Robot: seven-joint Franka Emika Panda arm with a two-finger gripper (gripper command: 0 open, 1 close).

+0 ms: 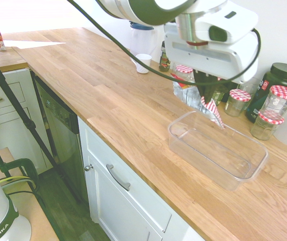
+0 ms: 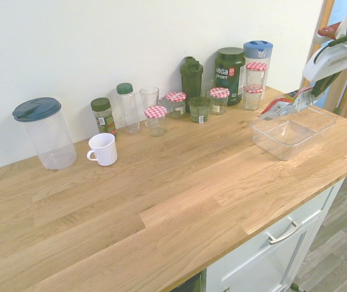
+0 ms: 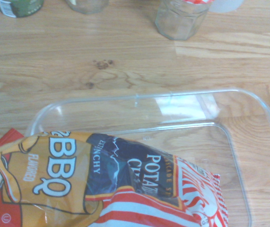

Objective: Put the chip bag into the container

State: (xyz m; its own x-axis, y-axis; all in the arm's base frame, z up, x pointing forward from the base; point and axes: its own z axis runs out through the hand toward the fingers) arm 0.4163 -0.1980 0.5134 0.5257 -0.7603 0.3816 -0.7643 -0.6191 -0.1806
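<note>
My gripper needs to release the chip bag lengthwise on the middle of the clear container's bottom (image 1: 213,142) (image 3: 144,169). The bag now hangs over the container's far end.
The chip bag (image 1: 212,109), with red-and-white striped edges and a silvery side, hangs over the far end of the container (image 1: 249,173). My gripper (image 1: 206,99) is shut on the bag's top. From the other side, the bag (image 2: 281,106) sticks out of the gripper (image 2: 310,98) above the clear container's back rim (image 2: 264,134). In the wrist view the bag (image 3: 101,175) shows a yellow BBQ panel and white lettering on a dark blue panel, and it overlaps one corner of the container (image 3: 139,97). The container has nothing in it.
Glass jars with red-checked lids (image 1: 238,100) (image 1: 283,98) (image 1: 266,123) and a dark green tub (image 1: 280,80) stand just behind the container near the wall. A white mug (image 2: 103,149) and a lidded clear pitcher (image 2: 44,131) sit further along the wooden counter (image 1: 108,100).
</note>
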